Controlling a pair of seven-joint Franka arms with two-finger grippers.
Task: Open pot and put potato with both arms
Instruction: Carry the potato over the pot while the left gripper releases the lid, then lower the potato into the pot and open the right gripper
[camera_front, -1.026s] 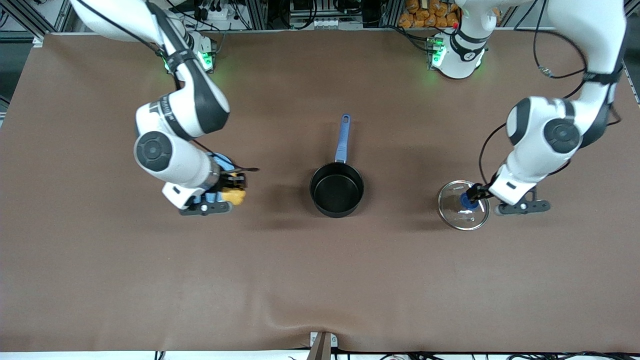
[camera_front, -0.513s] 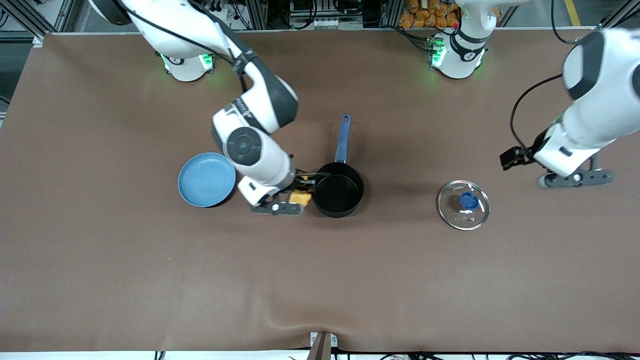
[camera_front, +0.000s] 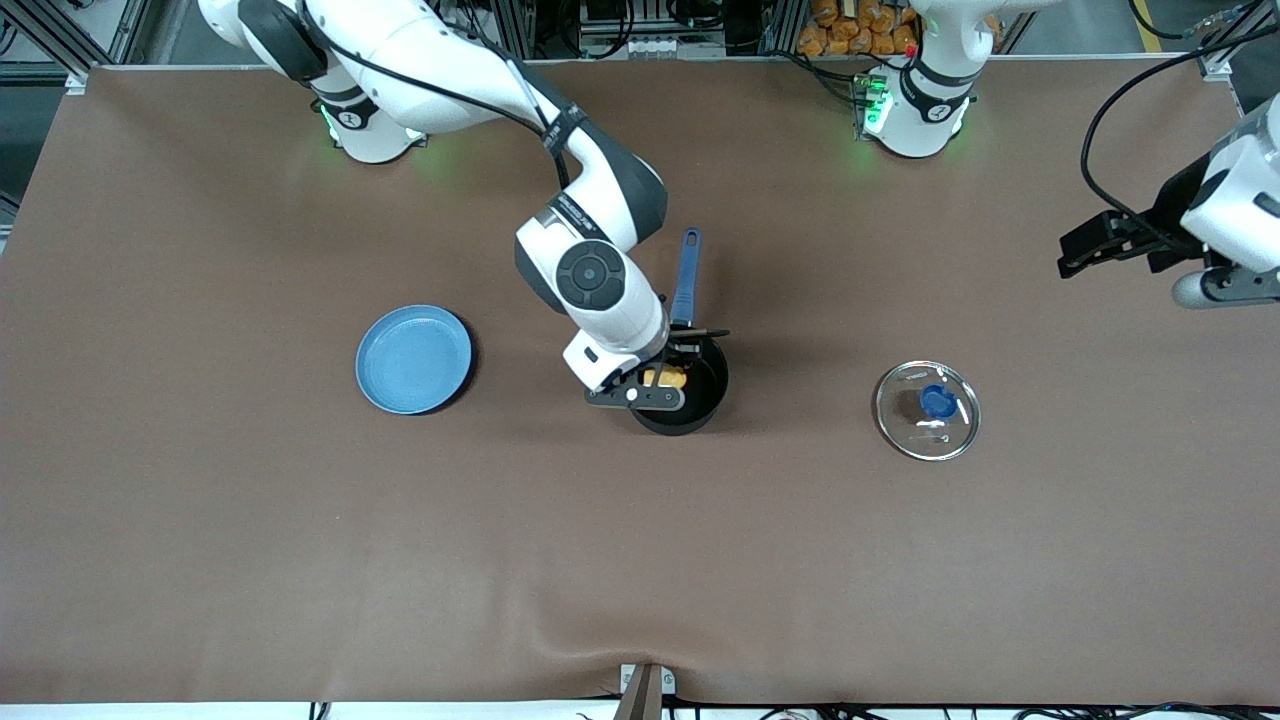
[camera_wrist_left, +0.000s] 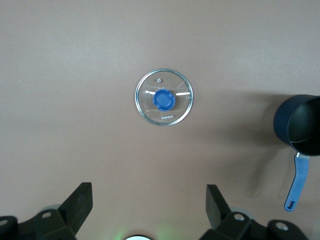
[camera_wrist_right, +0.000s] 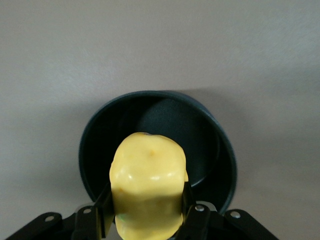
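The robot's right gripper needs to set the yellow potato down near the middle of the black pot's bottom (camera_front: 685, 384) (camera_wrist_right: 158, 164).
The black pot (camera_front: 690, 395) with a blue handle (camera_front: 685, 275) stands open at the table's middle. My right gripper (camera_front: 663, 378) is shut on the yellow potato (camera_front: 664, 378) and holds it over the pot's rim; in the right wrist view the potato (camera_wrist_right: 148, 182) hangs above the open pot (camera_wrist_right: 200, 135). The glass lid (camera_front: 927, 410) with a blue knob lies flat on the table toward the left arm's end. My left gripper (camera_front: 1100, 245) is open and empty, up in the air near that end. The left wrist view shows the lid (camera_wrist_left: 164, 96) and the pot (camera_wrist_left: 300, 131).
A flat blue plate (camera_front: 413, 359) lies on the table toward the right arm's end, beside the pot. The brown mat has a small wrinkle near the front edge.
My right gripper carried the potato from the blue plate across to over the pot. My left gripper let go of the lid's knob, rose and moved away toward its end of the table.
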